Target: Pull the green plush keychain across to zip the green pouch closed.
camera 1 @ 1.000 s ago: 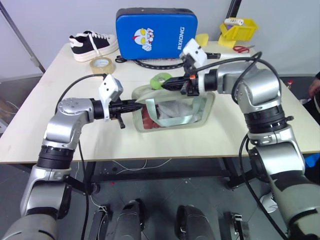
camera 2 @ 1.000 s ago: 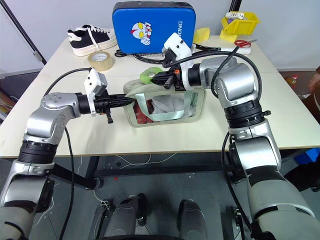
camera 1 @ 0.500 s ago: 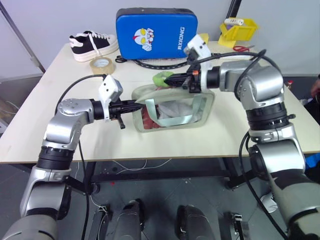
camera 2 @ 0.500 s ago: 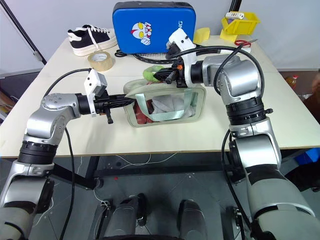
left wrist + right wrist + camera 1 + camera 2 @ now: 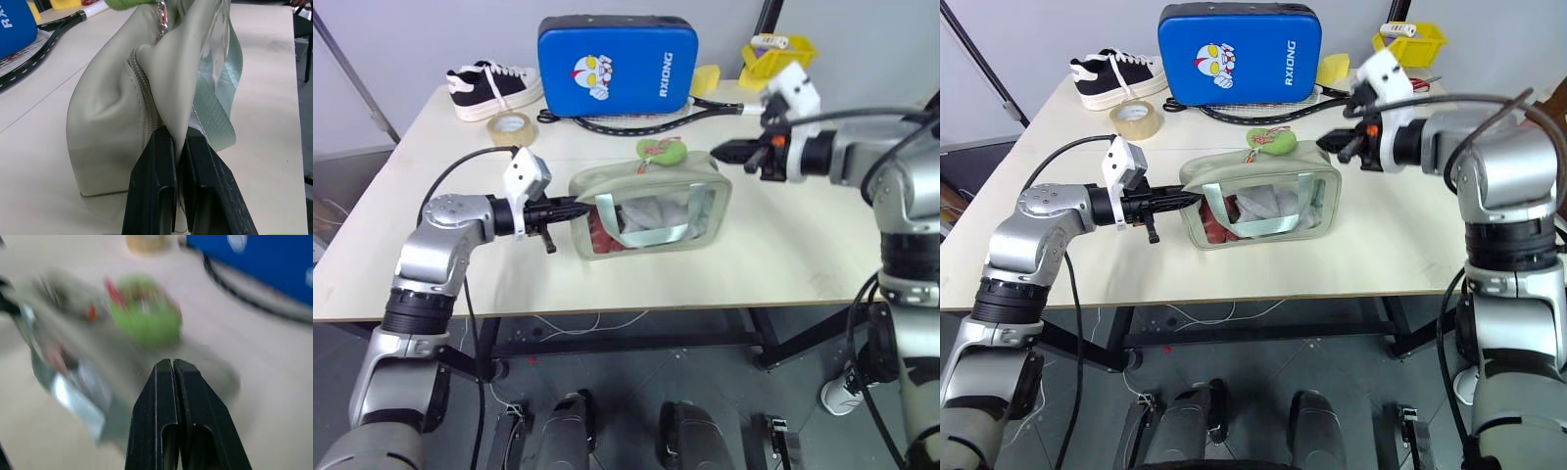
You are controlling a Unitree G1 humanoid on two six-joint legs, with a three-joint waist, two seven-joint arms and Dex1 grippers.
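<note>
The green plush keychain lies midway along the pouch, apart from the robot's shut right gripper, so the robot should open it, grip the keychain (image 5: 666, 150) and pull toward the pouch's end.
The pale green pouch (image 5: 651, 211) stands on the table with red and white contents behind its clear window. My left gripper (image 5: 565, 209) is shut on the pouch's left end; in the left wrist view the fabric is pinched between the black fingers (image 5: 156, 161). The green plush keychain (image 5: 663, 150) lies on the pouch's top edge, right of its middle. My right gripper (image 5: 720, 152) hovers to the right of the plush, apart from it, shut with nothing between its fingers (image 5: 164, 396). The plush (image 5: 146, 316) is blurred in the right wrist view.
A blue cartoon-print pad (image 5: 617, 59) stands at the back, with a racket (image 5: 636, 119) in front of it. A black-and-white shoe (image 5: 494, 86) and a tan tape roll (image 5: 514, 125) sit back left. A yellow bin (image 5: 781, 54) is back right.
My right gripper carried the plush keychain rightward along the pouch's top, then came off it and swung away to the right. The left gripper kept its hold.
</note>
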